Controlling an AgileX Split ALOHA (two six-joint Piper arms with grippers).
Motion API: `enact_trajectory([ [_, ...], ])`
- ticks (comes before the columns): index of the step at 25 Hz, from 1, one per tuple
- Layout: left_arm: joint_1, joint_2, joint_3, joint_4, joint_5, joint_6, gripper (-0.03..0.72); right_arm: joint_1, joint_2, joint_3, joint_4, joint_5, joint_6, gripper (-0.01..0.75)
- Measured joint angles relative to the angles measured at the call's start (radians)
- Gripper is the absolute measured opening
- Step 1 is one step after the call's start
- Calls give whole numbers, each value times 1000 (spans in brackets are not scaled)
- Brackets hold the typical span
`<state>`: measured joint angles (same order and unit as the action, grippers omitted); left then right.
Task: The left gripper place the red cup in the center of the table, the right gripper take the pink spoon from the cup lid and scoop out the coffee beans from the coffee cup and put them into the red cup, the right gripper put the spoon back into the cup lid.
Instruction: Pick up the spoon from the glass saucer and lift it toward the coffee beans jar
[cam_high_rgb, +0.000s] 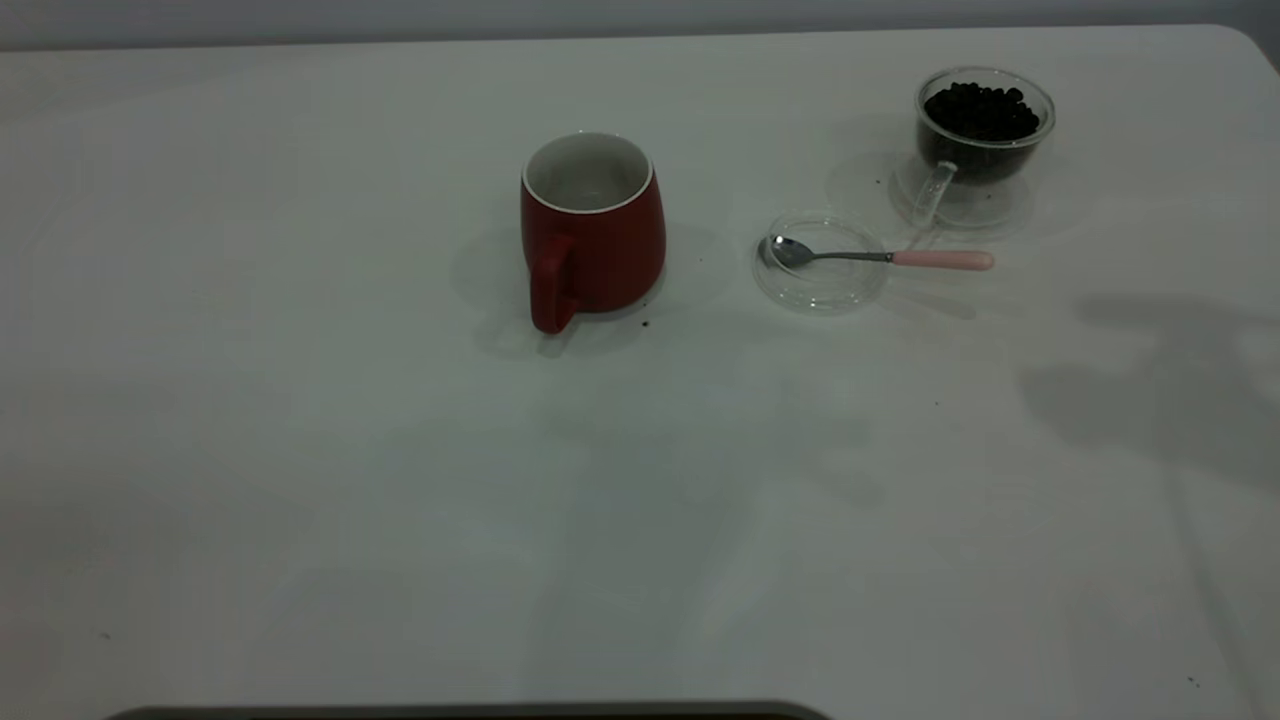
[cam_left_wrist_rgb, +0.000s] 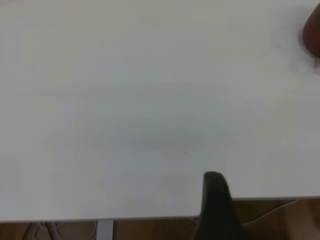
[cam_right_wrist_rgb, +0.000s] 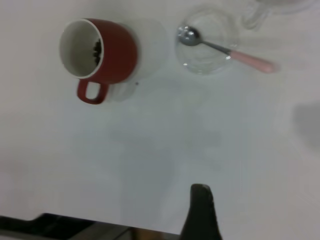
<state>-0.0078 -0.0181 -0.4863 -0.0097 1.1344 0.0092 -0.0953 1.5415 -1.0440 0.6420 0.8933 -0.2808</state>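
My right gripper should next move to the middle of the pink handle (cam_high_rgb: 944, 259) (cam_right_wrist_rgb: 253, 61) on the spoon that rests across the clear glass saucer and close there.
The red cup (cam_high_rgb: 590, 230) stands upright near the table's middle with its handle toward the front; the right wrist view shows a few coffee beans (cam_right_wrist_rgb: 96, 48) inside the cup (cam_right_wrist_rgb: 112, 55). Its edge also shows in the left wrist view (cam_left_wrist_rgb: 314, 30). The pink-handled spoon (cam_high_rgb: 940, 260) lies with its bowl in the clear glass saucer (cam_high_rgb: 825, 295), to the right of the red cup. The glass coffee cup (cam_high_rgb: 985, 125) full of beans stands behind the saucer. The spoon (cam_right_wrist_rgb: 250, 60) and saucer (cam_right_wrist_rgb: 200, 67) also show in the right wrist view. My left gripper (cam_left_wrist_rgb: 215, 200) and right gripper (cam_right_wrist_rgb: 200, 210) are held back at the table's edge, empty.
The white table (cam_high_rgb: 400, 500) carries a stray bean (cam_high_rgb: 645, 323) beside the red cup. Arm shadows fall on the table's right side (cam_high_rgb: 1150, 400). Neither arm shows in the exterior view. The table's edge shows in the left wrist view (cam_left_wrist_rgb: 150, 219).
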Motion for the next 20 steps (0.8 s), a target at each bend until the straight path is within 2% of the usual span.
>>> enact_trajectory([
  [4, 0, 0, 0, 0, 0, 0, 569, -46, 126, -7, 148, 2, -130, 655],
  [10, 0, 0, 0, 0, 0, 0, 569, -49, 283, 8, 346, -32, -271, 655],
  [14, 0, 0, 0, 0, 0, 0, 569, -49, 345, 97, 532, -114, -414, 655],
  [20, 0, 0, 0, 0, 0, 0, 569, -49, 428, 243, 934, -192, -784, 655],
])
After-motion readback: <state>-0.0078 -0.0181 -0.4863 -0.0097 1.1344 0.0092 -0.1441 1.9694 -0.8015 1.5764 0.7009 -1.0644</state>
